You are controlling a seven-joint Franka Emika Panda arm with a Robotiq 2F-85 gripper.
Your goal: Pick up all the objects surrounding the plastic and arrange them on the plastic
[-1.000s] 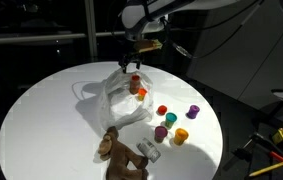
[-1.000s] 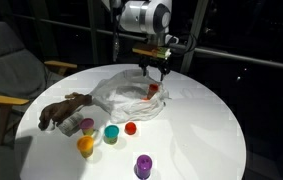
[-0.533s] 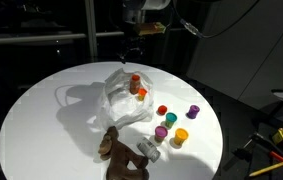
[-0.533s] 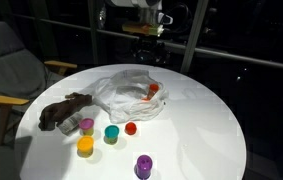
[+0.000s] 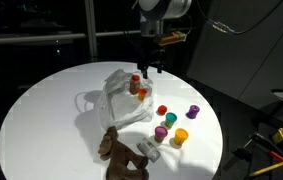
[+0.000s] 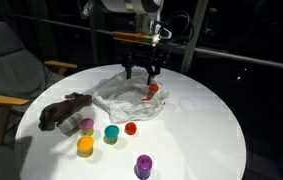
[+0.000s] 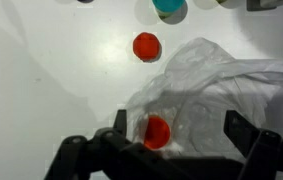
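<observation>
The red ball beside the plastic, near the green cup, is next, and my gripper needs to go to it and close on the red ball's sides (image 5: pixel 162 109) (image 7: pixel 147 46).
The wrinkled white plastic (image 5: pixel 121 100) (image 6: pixel 129 96) (image 7: pixel 231 90) lies mid-table. On it stand a brown jar with a red lid (image 5: pixel 134 78) (image 6: pixel 152 88) (image 7: pixel 157 131) and an orange cup (image 5: pixel 141 93). My gripper (image 5: pixel 153 66) (image 6: pixel 142 70) (image 7: pixel 178 128) hangs open just above the plastic, its fingers wide apart and holding nothing. Beside the plastic are a red ball (image 5: pixel 163 110) (image 6: pixel 130 128) (image 7: pixel 147 46), a green cup (image 5: pixel 171 120) (image 6: pixel 111 133) (image 7: pixel 168 6), a purple cup (image 5: pixel 193 111) (image 6: pixel 143 166), a pink cup (image 5: pixel 160 132) (image 6: pixel 87 126) and a yellow cup (image 5: pixel 181 135) (image 6: pixel 85 146). The brown plush (image 5: pixel 121 155) (image 6: pixel 63 108) and a grey item (image 5: pixel 148 150) lie nearby.
The round white table (image 5: pixel 41 110) (image 6: pixel 206 130) carries everything. A grey armchair (image 6: pixel 6 60) stands off one side. Yellow and black tools (image 5: pixel 281 138) lie on a raised black stand beyond the table's edge.
The gripper was low over the plastic, rose out of the way half a second ago, and has come back down slightly to the side. It stayed open. No object moved.
</observation>
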